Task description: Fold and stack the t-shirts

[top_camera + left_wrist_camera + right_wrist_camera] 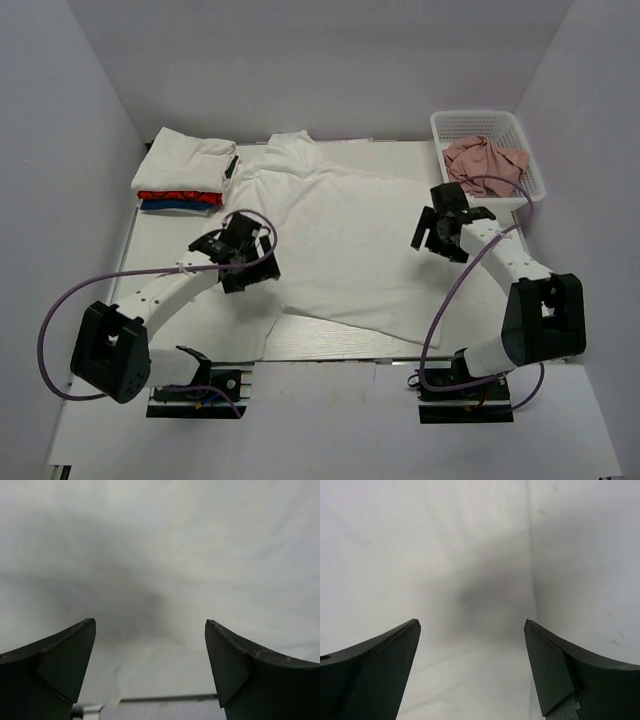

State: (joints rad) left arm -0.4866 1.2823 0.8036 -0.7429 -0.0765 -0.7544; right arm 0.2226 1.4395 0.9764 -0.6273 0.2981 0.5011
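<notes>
Next, I close my left gripper on the near sleeve's outer corner (211, 357) (114, 698) of the big white t-shirt, by the near edge of the table.
A large white t-shirt (335, 235) lies spread flat across the middle of the table. A stack of folded t-shirts sits at the back left: a white one (185, 162) on top, red (180, 195) and blue (178, 207) beneath. My left gripper (252, 272) is open above the spread shirt's left edge; white cloth (165, 555) fills its wrist view. My right gripper (432, 243) is open above the shirt's right edge, with white cloth (420, 555) below it. Neither gripper holds anything.
A white plastic basket (478, 124) at the back right holds a crumpled pink garment (484, 158). White walls enclose the table on three sides. The table's near edge (330, 358) runs just past the shirt's hem.
</notes>
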